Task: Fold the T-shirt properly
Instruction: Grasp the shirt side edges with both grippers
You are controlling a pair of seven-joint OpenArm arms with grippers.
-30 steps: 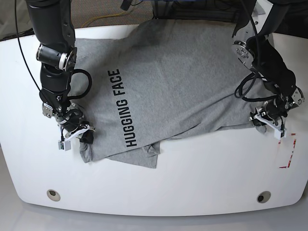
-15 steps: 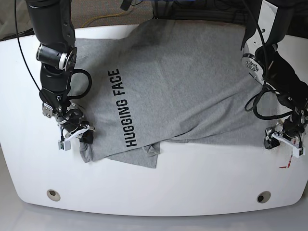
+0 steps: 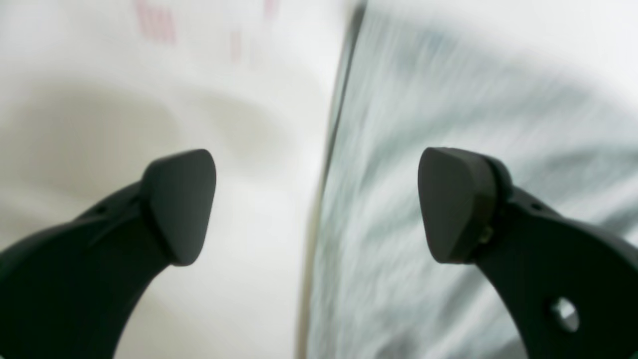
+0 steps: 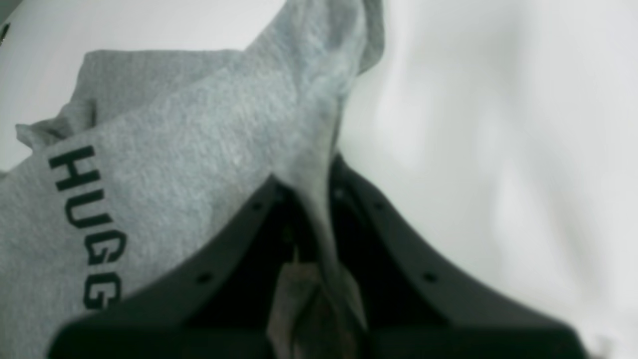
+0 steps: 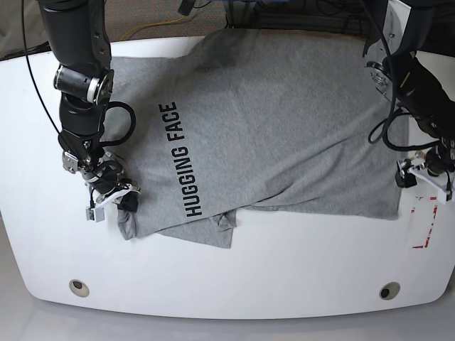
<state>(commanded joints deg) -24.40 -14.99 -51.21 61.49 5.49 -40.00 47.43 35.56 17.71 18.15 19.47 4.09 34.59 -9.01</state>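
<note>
My left gripper will grip the side edge of the T-shirt point(image 5: 399, 186) point(image 3: 321, 206), just behind its front corner by the red tape marks.
The heather-grey T-shirt point(image 5: 277, 121) lies spread on the white table point(image 5: 284, 263), with the black "HUGGING FACE" letters point(image 5: 179, 158) running sideways. A folded sleeve point(image 5: 213, 229) is bunched under its front edge. My right gripper point(image 5: 117, 199) is at the shirt's left front corner, shut on a pinch of grey fabric point(image 4: 319, 199). My left gripper point(image 5: 425, 174) is open at the shirt's right edge. In the left wrist view it point(image 3: 316, 207) straddles the shirt's edge, with the shirt point(image 3: 448, 99) under one finger and bare table point(image 3: 99, 99) under the other.
Red tape marks point(image 5: 424, 229) are on the table beside the left gripper. Two round holes point(image 5: 79, 287) point(image 5: 389, 290) sit near the table's front edge. Cables and both black arms stand at the back corners.
My left gripper dragged the shirt's right hem outward to the right, let go and opened, then moved back a little. The hem now lies flatter. The right gripper has not moved.
</note>
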